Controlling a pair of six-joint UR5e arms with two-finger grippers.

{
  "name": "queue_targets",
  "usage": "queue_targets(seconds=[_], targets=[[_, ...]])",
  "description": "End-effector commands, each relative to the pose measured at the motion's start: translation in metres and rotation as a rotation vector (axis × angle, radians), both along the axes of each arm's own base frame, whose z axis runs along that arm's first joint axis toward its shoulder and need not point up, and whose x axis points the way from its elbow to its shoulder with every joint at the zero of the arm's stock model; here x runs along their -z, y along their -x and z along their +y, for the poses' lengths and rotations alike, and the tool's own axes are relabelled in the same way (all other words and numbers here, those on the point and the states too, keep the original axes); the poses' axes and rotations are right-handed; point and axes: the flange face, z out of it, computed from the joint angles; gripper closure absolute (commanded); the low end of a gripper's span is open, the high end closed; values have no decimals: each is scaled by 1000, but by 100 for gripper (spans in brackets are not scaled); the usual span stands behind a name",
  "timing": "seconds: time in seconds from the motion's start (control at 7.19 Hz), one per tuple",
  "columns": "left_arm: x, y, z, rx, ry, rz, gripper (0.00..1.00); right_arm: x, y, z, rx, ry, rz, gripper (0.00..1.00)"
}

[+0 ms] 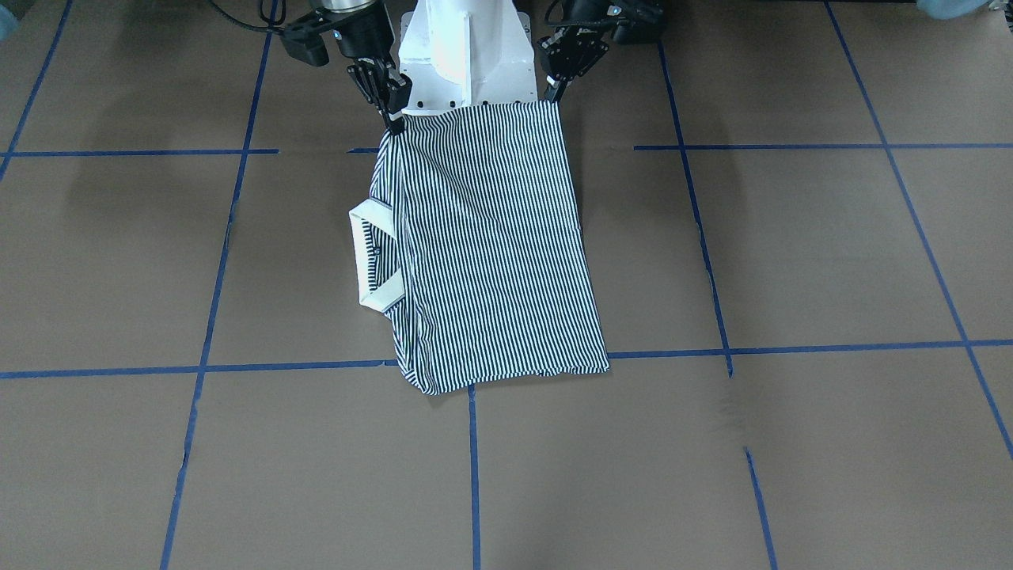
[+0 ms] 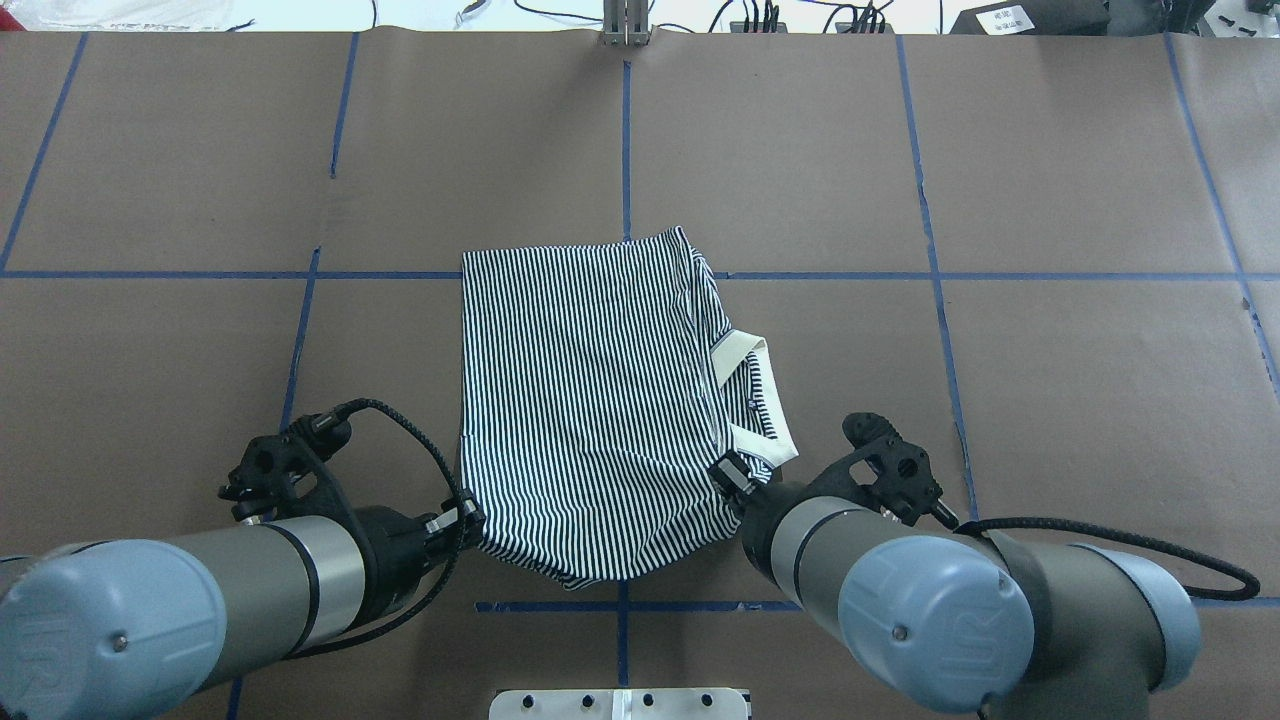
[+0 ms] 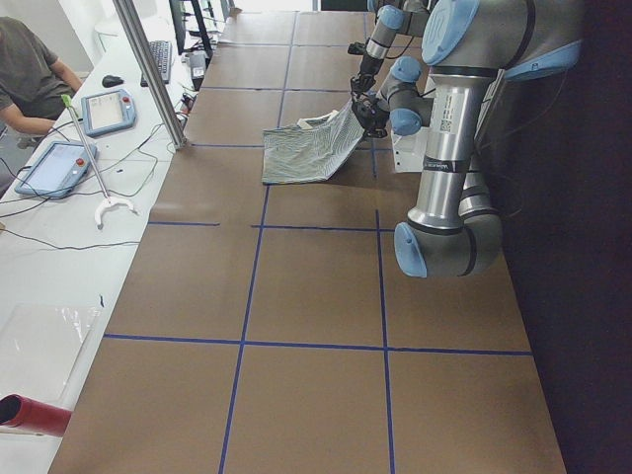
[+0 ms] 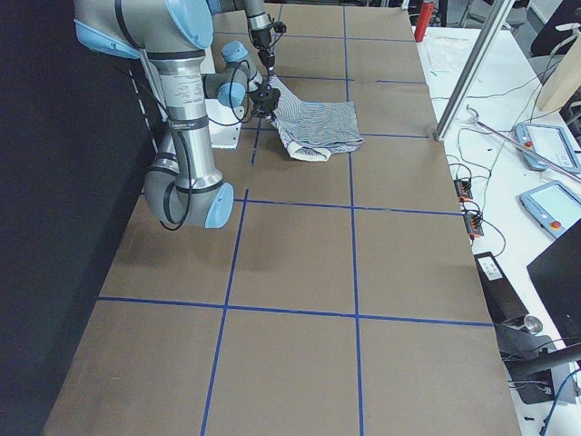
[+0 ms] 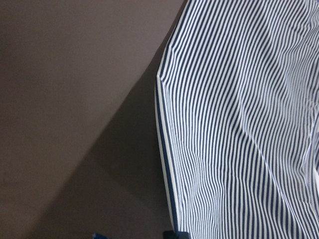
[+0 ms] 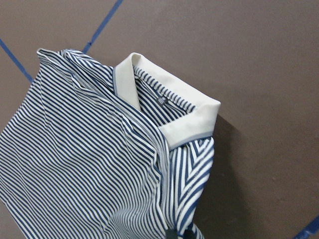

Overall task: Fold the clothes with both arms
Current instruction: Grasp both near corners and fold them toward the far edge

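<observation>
My right gripper will release the striped polo shirt's near corner just past the shirt's far corner on the collar side (image 1: 437, 418) (image 6: 32, 45).
The striped polo shirt (image 1: 491, 253) lies folded on the brown table, its cream collar (image 1: 368, 261) sticking out on the robot's right side. It also shows in the overhead view (image 2: 590, 400). My left gripper (image 2: 468, 520) is shut on the shirt's near left corner. My right gripper (image 2: 730, 478) is shut on the near right corner, beside the collar (image 2: 745, 350). The near edge is lifted off the table and slopes up to both grippers (image 3: 311, 148). The far edge rests on the table. The wrist views show striped cloth (image 5: 239, 124), the collar (image 6: 169, 104) and parts of the table.
The white pedestal base (image 1: 467, 55) stands right behind the held edge. Blue tape lines (image 2: 625, 150) cross the brown table. A metal post (image 2: 625, 25) stands at the far edge. An operator (image 3: 30, 69) and tablets (image 3: 109, 111) are at the far side bench.
</observation>
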Motion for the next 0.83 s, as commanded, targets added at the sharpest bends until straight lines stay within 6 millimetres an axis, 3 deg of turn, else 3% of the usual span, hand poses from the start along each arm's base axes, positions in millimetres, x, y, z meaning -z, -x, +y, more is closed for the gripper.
queue_targets(seconds=[0.0, 0.42, 0.56, 0.7], targets=[[3, 12, -57, 80, -59, -65, 100, 17, 1, -81, -69, -23, 35, 100], [-7, 8, -141, 124, -102, -151, 100, 30, 25, -187, -105, 19, 69, 100], [-17, 4, -160, 139, -123, -154, 100, 15, 37, -210, -116, 21, 49, 100], [-31, -8, -177, 153, -122, -154, 100, 15, 45, -231, -112, 18, 40, 100]])
